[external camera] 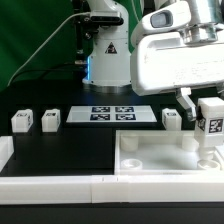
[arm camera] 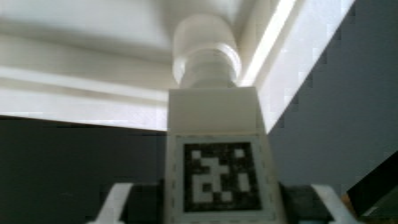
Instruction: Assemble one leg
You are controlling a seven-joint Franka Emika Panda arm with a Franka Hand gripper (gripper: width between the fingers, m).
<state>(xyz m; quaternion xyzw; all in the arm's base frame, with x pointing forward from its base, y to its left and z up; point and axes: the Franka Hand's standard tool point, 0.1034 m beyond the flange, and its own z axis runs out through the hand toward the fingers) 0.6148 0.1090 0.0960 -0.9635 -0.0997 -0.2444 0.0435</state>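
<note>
My gripper is going to release the white leg, standing upright in the tabletop's front-rail corner (external camera: 210, 161) (arm camera: 205, 22) farthest from the white block.
My gripper (external camera: 208, 108) is shut on a white leg (external camera: 210, 122) with a black-and-white marker on its side. It holds the leg upright over the near right corner of the white tray-like tabletop (external camera: 150, 160). In the wrist view the leg (arm camera: 219, 130) fills the middle, its marker facing the camera, its round tip touching or just above the tabletop's inner corner (arm camera: 107, 70). My gripper (arm camera: 217, 200) grips it from both sides. Three more legs stand on the black table: two at the exterior view's left (external camera: 22, 121) (external camera: 50, 119) and one by the tabletop (external camera: 171, 119).
The marker board (external camera: 111, 114) lies flat at the middle of the table. A white border rail (external camera: 60, 184) runs along the front edge, with a white block (external camera: 5, 152) at the exterior view's left. The robot's base (external camera: 105, 50) stands behind.
</note>
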